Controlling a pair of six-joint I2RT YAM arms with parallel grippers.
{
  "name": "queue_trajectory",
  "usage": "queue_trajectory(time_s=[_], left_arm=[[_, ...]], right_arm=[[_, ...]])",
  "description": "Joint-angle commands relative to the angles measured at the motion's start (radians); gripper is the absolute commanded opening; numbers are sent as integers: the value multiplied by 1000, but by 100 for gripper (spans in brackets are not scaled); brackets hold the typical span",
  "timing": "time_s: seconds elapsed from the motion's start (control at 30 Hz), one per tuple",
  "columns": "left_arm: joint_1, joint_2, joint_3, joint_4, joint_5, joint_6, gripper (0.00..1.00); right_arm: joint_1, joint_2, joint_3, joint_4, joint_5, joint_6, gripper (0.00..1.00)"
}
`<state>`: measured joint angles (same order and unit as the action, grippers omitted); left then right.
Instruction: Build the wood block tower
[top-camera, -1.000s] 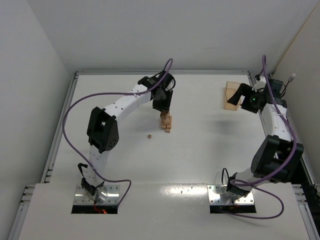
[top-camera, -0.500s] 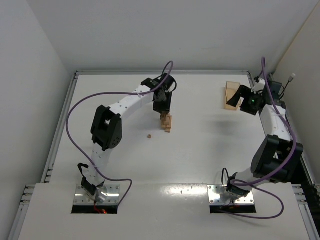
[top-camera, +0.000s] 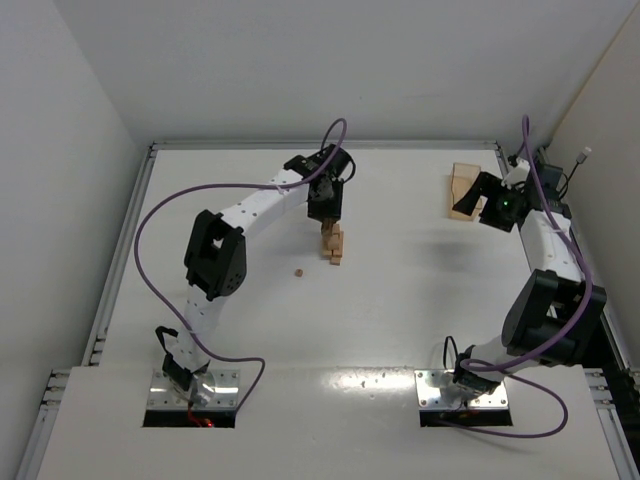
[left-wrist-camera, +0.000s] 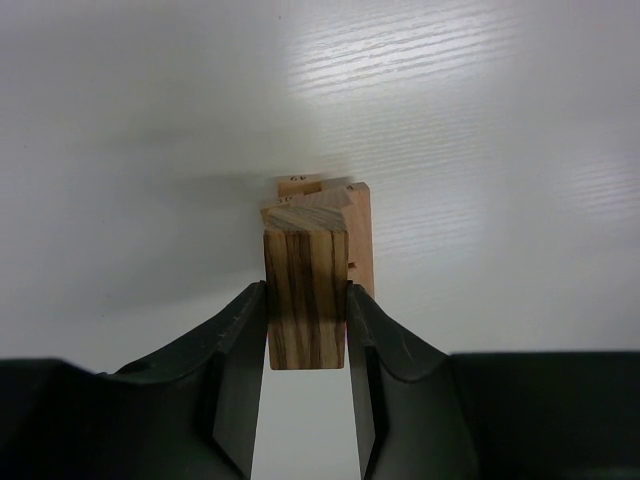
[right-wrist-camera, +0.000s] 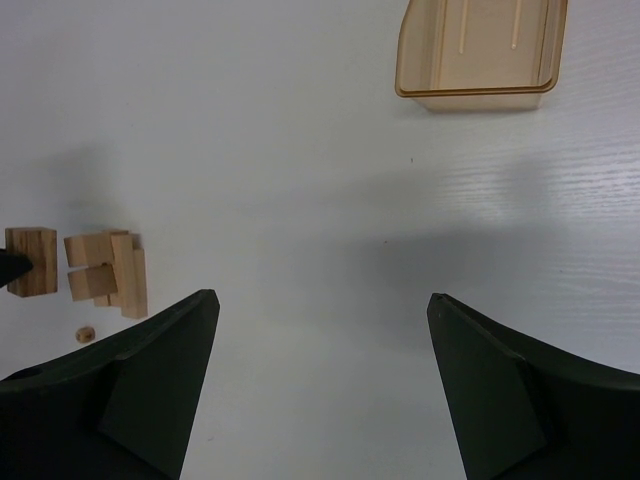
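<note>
The robot's left gripper needs to set the striped wooden block down on top of the light-tan stack (top-camera: 335, 236) (left-wrist-camera: 347, 285).
The wood block tower (top-camera: 334, 247) is a small stack of light-tan blocks in the middle of the table, seen from the right wrist as crossed bars (right-wrist-camera: 110, 268). My left gripper (top-camera: 327, 218) hangs just above and behind it, shut on a striped wooden block (left-wrist-camera: 306, 298) held upright between the fingers (left-wrist-camera: 238, 330). That block (right-wrist-camera: 32, 260) sits a little apart from the stack, and the tower (left-wrist-camera: 345, 212) shows just beyond it. My right gripper (right-wrist-camera: 320, 297) is open and holds nothing, far to the right (top-camera: 478, 188) beside the tray.
A shallow translucent amber plastic tray (top-camera: 461, 190) lies at the back right, empty in the right wrist view (right-wrist-camera: 480, 50). A tiny wooden piece (top-camera: 298, 271) rests on the table left of the tower, also visible as a small peg (right-wrist-camera: 85, 334).
The left arm's elbow has swung slightly to the right and its wrist has edged back, still holding the block. The right arm has stayed put.
</note>
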<state>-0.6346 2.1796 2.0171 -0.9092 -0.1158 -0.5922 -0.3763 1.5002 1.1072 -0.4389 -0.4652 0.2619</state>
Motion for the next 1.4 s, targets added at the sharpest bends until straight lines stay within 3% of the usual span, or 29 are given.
queue_trajectory(time_s=[0.0, 1.37], left_arm=[[-7, -6, 38, 24, -13, -21, 0], [-39, -6, -20, 52, 5, -31, 0]], right_arm=[[4, -15, 0, 40, -23, 2, 83], [4, 12, 10, 49, -32, -7, 83]])
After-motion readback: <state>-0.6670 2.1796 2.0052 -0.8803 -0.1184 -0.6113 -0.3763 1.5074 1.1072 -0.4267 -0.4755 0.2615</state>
